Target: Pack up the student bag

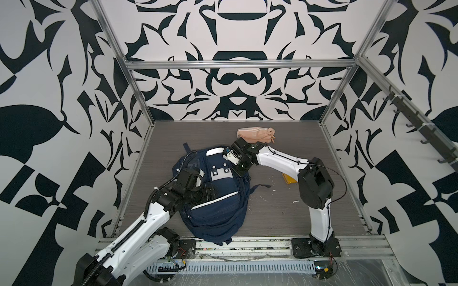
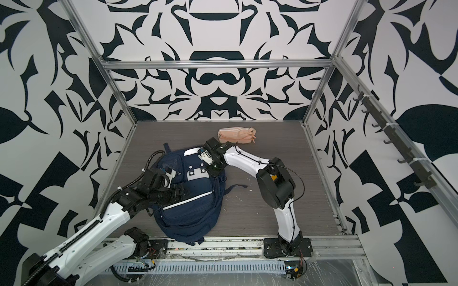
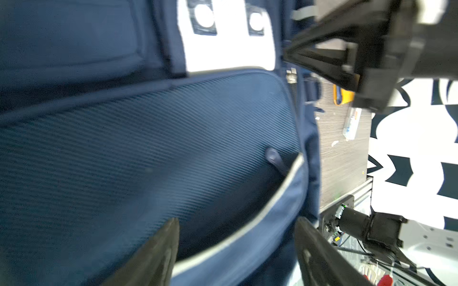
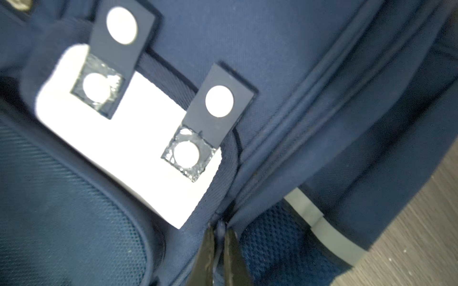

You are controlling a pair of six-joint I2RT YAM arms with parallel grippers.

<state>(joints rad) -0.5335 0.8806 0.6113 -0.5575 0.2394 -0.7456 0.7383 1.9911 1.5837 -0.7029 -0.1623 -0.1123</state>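
Next, I open my right gripper, take the zip pull again and draw it down beside the bag's front pocket (image 1: 242, 192), because folds of the student bag bunch at the zip pull.
The student bag (image 1: 213, 208) (image 2: 188, 213) is a navy-blue backpack lying flat on the table, with its white patch (image 1: 221, 173) (image 4: 138, 148) facing up. My left gripper (image 1: 211, 192) (image 2: 184, 192) (image 3: 236, 220) hovers open over the front pocket, whose mouth with white piping (image 3: 280, 198) gapes between the fingers. My right gripper (image 1: 240, 172) (image 2: 212, 171) (image 4: 220, 231) is at the bag's right side beside the patch. It is shut on a small zip pull (image 4: 221, 224) on the zip line there.
A peach-pink pouch (image 1: 255, 135) (image 2: 235, 135) lies at the back of the table, behind the right arm. A yellow flat object (image 1: 288, 179) (image 3: 343, 96) lies under the right arm's elbow. A loose strap (image 1: 260, 186) trails to the bag's right. Metal frame posts line the table edges.
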